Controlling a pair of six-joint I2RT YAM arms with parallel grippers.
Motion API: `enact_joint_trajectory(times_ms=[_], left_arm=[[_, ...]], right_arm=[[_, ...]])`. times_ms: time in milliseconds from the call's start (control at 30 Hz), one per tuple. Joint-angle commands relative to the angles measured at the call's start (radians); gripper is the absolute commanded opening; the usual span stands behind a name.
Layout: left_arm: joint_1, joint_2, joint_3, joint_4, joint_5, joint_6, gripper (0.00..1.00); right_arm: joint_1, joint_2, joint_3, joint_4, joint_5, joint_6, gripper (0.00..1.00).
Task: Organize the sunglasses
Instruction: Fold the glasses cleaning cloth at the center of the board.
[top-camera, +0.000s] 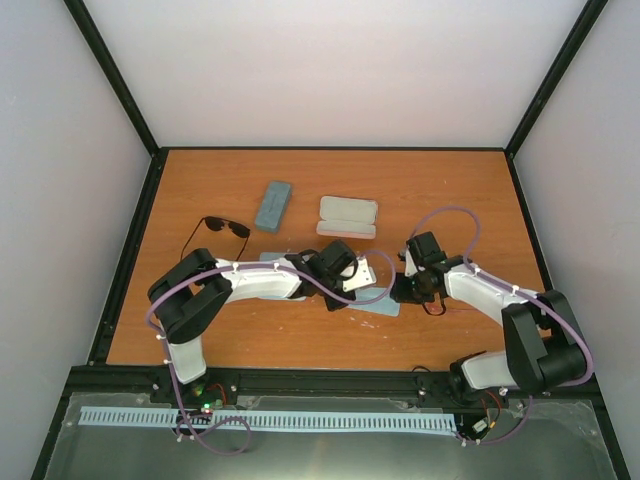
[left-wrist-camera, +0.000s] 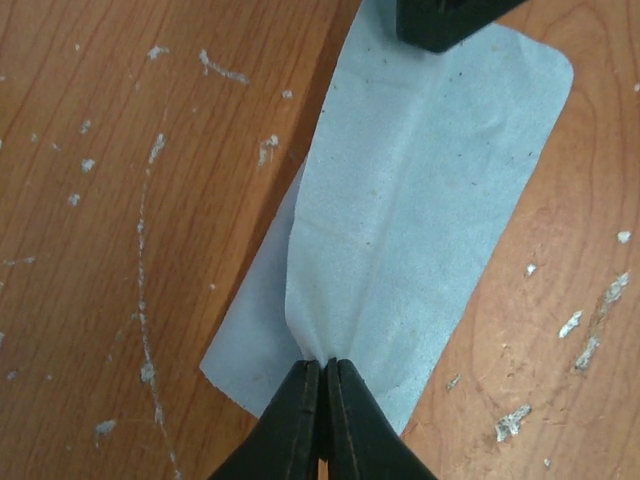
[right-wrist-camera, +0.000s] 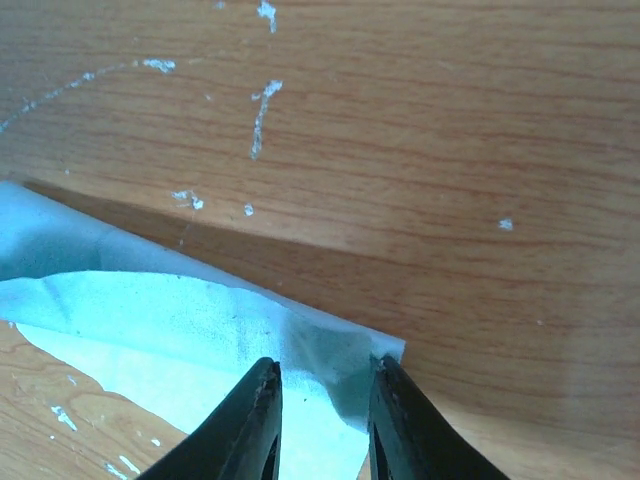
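The light-blue cloth has a part lying uncovered along its far edge, so my right gripper should pinch the top layer's loose edge (right-wrist-camera: 318, 385) and pull it over.
The black sunglasses (top-camera: 222, 228) lie open on the table at the back left, away from both arms. Between the two grippers a light-blue cloth (top-camera: 380, 304) lies on the wood, folded lengthwise. My left gripper (left-wrist-camera: 323, 362) is shut on the cloth (left-wrist-camera: 430, 180), pinching its near end into a ridge. At the far corner of the cloth (right-wrist-camera: 180, 320), my right gripper (right-wrist-camera: 322, 375) stands open, its fingers apart on either side of the corner. The right gripper's dark tip (left-wrist-camera: 440, 20) shows at the top of the left wrist view.
A blue-grey case (top-camera: 272, 205) and a pale pink case (top-camera: 348, 216) lie side by side at the back middle. A bit of another light-blue cloth (top-camera: 268, 257) shows behind the left arm. Black rails edge the table (top-camera: 460, 200).
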Motion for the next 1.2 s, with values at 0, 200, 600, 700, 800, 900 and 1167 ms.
enact_joint_trajectory(times_ms=[0, 200, 600, 700, 800, 900, 1167], left_arm=[[-0.014, -0.025, -0.015, 0.039, -0.025, 0.025, 0.07], [-0.013, -0.021, -0.039, 0.071, -0.040, 0.056, 0.07], [-0.014, -0.024, -0.085, 0.159, -0.037, 0.095, 0.08], [-0.013, -0.031, -0.098, 0.172, -0.040, 0.098, 0.08], [-0.013, -0.042, -0.111, 0.186, -0.040, 0.098, 0.08], [-0.013, -0.055, -0.126, 0.201, -0.042, 0.099, 0.08], [-0.013, -0.074, -0.150, 0.224, -0.051, 0.105, 0.08]], right_arm=[[0.001, -0.046, -0.011, 0.016, 0.003, 0.013, 0.27], [0.000, -0.047, 0.010, 0.011, -0.029, 0.004, 0.20], [0.000, -0.109, 0.002, 0.042, -0.006, 0.059, 0.29], [0.001, -0.078, 0.022, 0.048, 0.023, 0.060, 0.32], [0.001, -0.003, 0.061, 0.041, 0.034, 0.053, 0.32], [0.001, 0.063, 0.095, 0.033, 0.023, 0.047, 0.31], [0.000, 0.110, 0.083, 0.052, -0.080, 0.019, 0.26]])
